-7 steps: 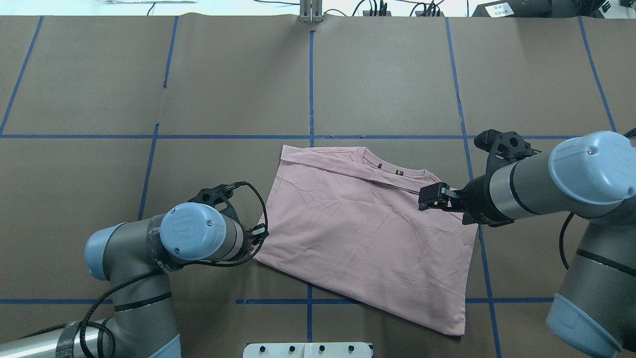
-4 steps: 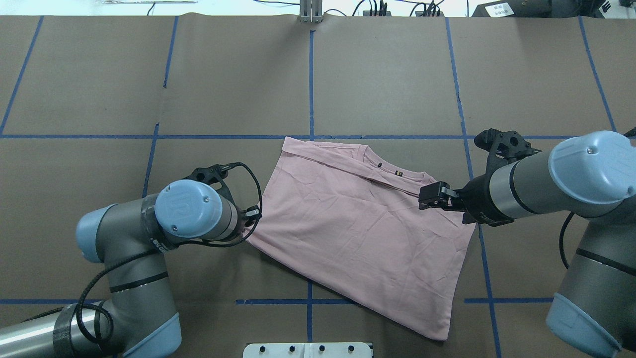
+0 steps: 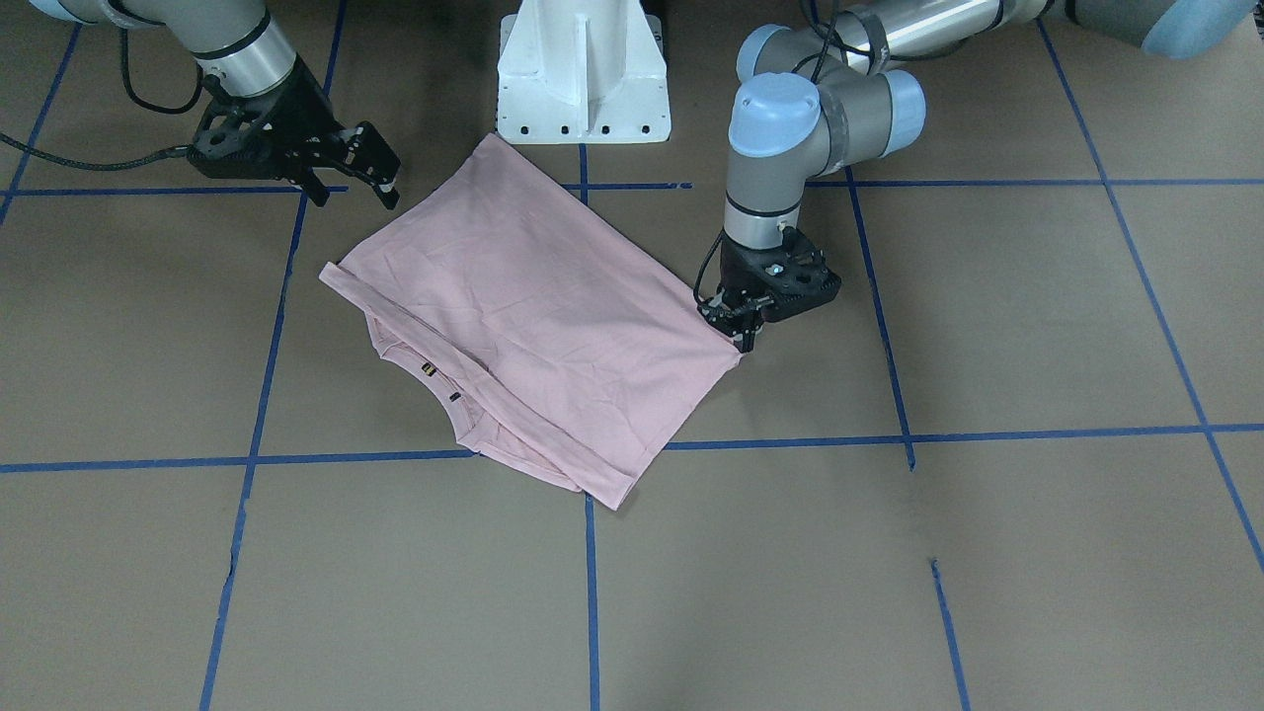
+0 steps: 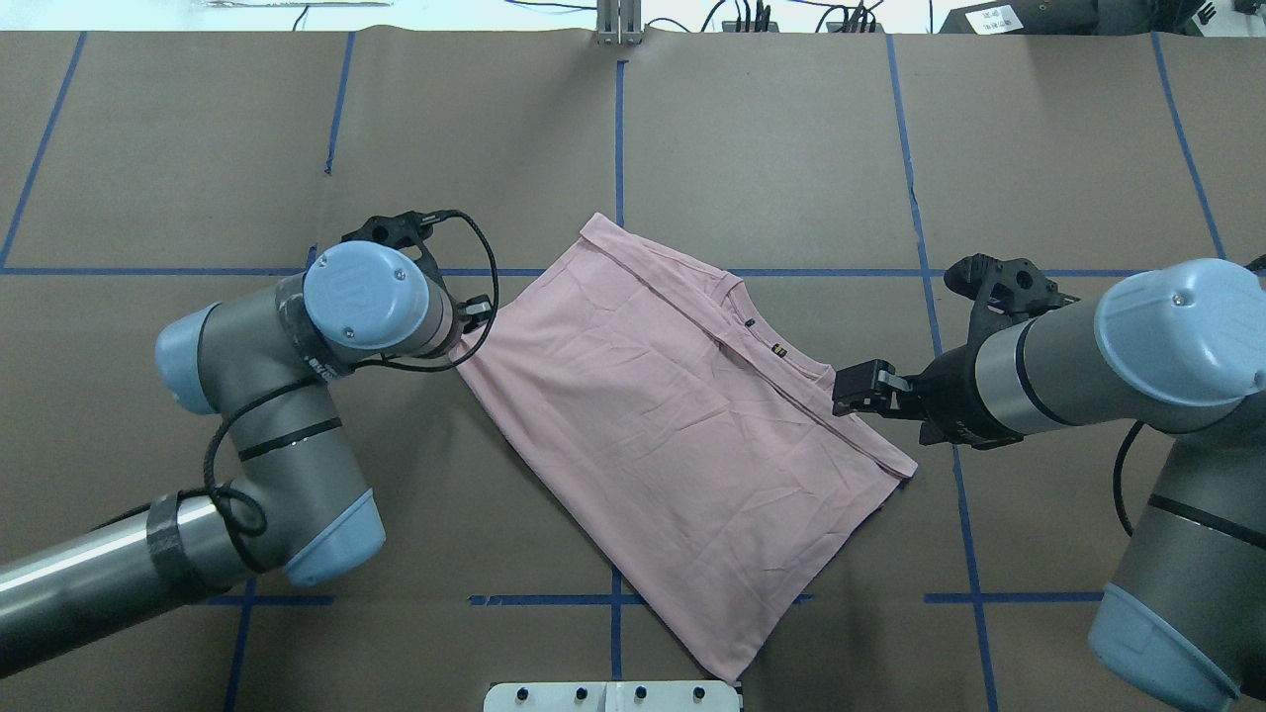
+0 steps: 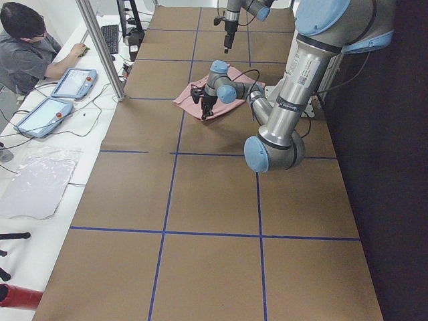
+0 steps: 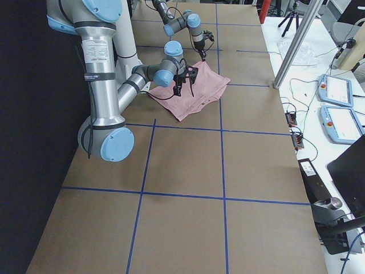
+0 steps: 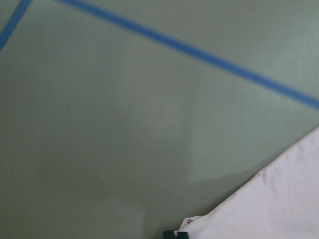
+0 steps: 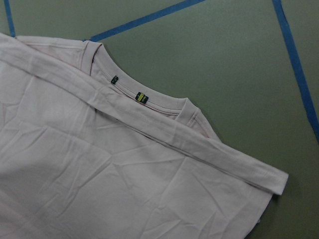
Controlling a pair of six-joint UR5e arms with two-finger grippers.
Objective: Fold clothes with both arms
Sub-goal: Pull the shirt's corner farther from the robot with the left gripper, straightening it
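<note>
Next, I release the T-shirt's corner from my left gripper on bare table (image 3: 742,586) past the blue line that is farthest from the pedestal base.
The pale pink T-shirt (image 4: 673,415) lies folded and skewed on the brown table; it also shows in the front view (image 3: 533,316). Its collar (image 8: 144,99) with two small labels faces up, and the Snoopy print is hidden. My left gripper (image 3: 743,336) is shut on the shirt's corner at table level; in the overhead view my wrist hides it. The left wrist view shows only that corner (image 7: 279,204). My right gripper (image 4: 851,394) is open and empty, hovering just beside the folded collar-side edge (image 8: 209,149); it also shows in the front view (image 3: 370,183).
The white pedestal base (image 3: 583,69) stands at the near edge, close to the shirt's lower corner. Blue tape lines (image 4: 618,148) grid the table (image 4: 791,148). An operator (image 5: 27,47) sits with tablets beyond the far edge, next to a metal post (image 5: 100,47).
My left gripper has moved away from the base, dragging the shirt's corner with it. The shirt has swung round and slid left. The right arm has not moved.
</note>
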